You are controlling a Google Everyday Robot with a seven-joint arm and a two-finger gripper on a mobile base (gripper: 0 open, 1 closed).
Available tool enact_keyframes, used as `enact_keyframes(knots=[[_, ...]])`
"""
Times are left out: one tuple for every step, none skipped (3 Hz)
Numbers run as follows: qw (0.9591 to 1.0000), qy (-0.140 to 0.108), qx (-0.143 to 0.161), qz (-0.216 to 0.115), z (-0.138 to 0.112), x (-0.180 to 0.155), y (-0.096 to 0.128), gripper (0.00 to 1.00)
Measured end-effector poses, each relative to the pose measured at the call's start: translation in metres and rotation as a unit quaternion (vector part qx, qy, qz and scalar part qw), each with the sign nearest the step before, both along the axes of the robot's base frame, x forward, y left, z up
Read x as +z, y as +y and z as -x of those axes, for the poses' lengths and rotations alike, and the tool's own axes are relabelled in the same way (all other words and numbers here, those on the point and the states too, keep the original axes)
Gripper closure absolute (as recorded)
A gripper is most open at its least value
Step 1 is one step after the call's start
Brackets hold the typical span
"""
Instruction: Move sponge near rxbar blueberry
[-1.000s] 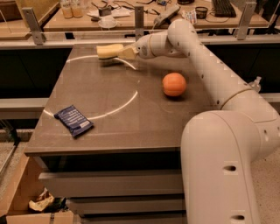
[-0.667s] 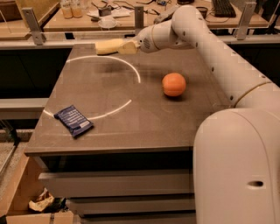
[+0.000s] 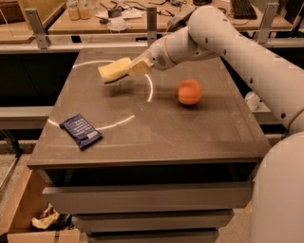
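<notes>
Next, I let go of the sponge on the table (image 3: 87,106) just behind the rxbar blueberry's far edge.
The pale yellow sponge (image 3: 114,70) hangs in the air above the back left part of the dark table (image 3: 156,137). My gripper (image 3: 134,69) is shut on the sponge's right end and holds it clear of the tabletop. The dark blue rxbar blueberry (image 3: 80,131) lies flat near the table's front left edge, well below and left of the sponge. My white arm reaches in from the right.
An orange ball (image 3: 190,91) sits on the table right of the middle. A bench with bottles and clutter (image 3: 118,14) stands behind the table. A cardboard box (image 3: 28,223) is on the floor at the lower left.
The gripper has lifted the sponge off the back of the table and carried it forward and left, toward the blue bar. The ball and the bar have not moved.
</notes>
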State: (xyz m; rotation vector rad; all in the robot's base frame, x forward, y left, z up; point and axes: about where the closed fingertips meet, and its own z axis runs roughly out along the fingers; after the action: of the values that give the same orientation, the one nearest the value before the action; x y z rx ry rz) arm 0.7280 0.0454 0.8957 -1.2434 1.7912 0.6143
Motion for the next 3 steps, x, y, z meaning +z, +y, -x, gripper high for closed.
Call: enact_keyframes(knots=[[0.9998,-0.001,0.017,0.01,0.009,-0.007,0.007,1.0],[0.9989,-0.006,0.039,0.026,0.022,-0.004,0.013,1.0],[0.9968,-0.025,0.066,0.036,0.056,0.002,0.026,1.0]])
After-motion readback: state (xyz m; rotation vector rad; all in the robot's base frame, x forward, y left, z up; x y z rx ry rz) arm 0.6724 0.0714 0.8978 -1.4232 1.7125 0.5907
